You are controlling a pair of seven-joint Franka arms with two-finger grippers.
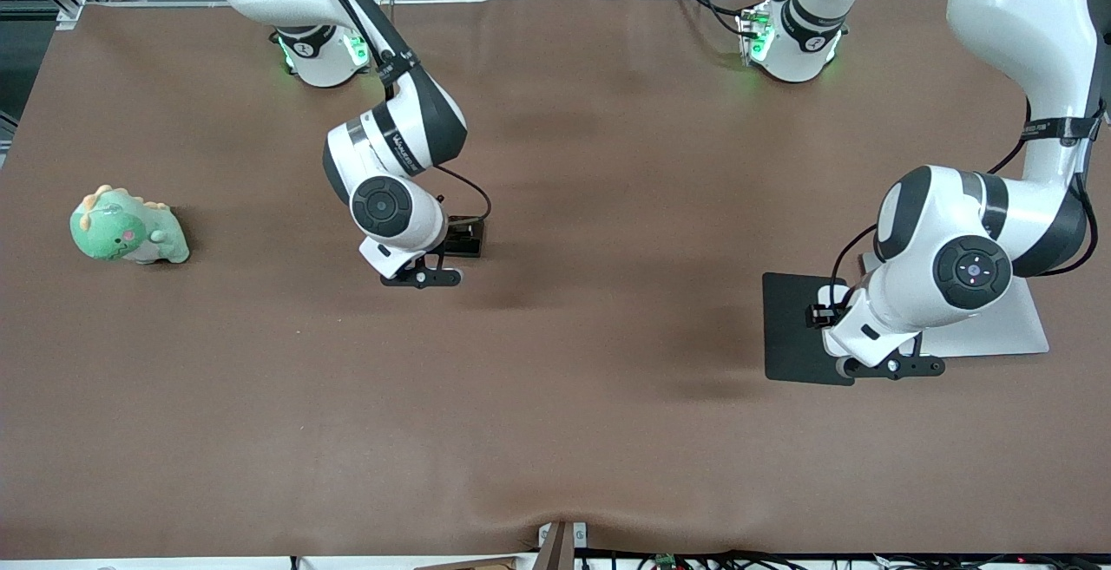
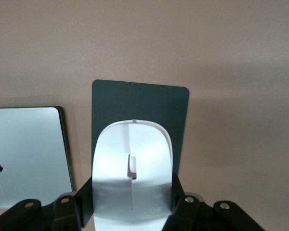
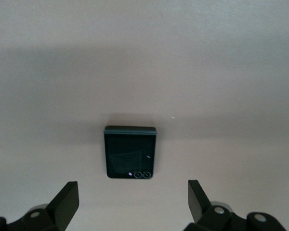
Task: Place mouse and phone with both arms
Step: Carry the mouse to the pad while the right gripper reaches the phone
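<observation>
My left gripper is to set the white mouse, now held over the matte pad, down on the front half of the black pad [image 1: 802, 345] [image 2: 143, 123], halfway across.
In the left wrist view the white mouse [image 2: 132, 159] sits between the black fingers of my left gripper [image 2: 132, 195], which are shut on its sides. It is over the matte black pad [image 2: 139, 103]. In the front view my left gripper [image 1: 894, 368] is over the pad's [image 1: 794, 327] edge beside the laptop, and the hand hides part of the mouse. My right gripper [image 3: 133, 192] is open and empty, over the table with the small black phone [image 3: 130, 152] lying flat just past its fingertips. In the front view my right gripper [image 1: 423, 278] is over mid-table, and the phone shows just beside its fingertips.
A silver laptop [image 1: 998, 327], lid closed, lies beside the pad at the left arm's end; it also shows in the left wrist view [image 2: 29, 159]. A green plush dinosaur [image 1: 128, 227] sits at the right arm's end. The brown table cover [image 1: 555, 431] is bare nearer the front camera.
</observation>
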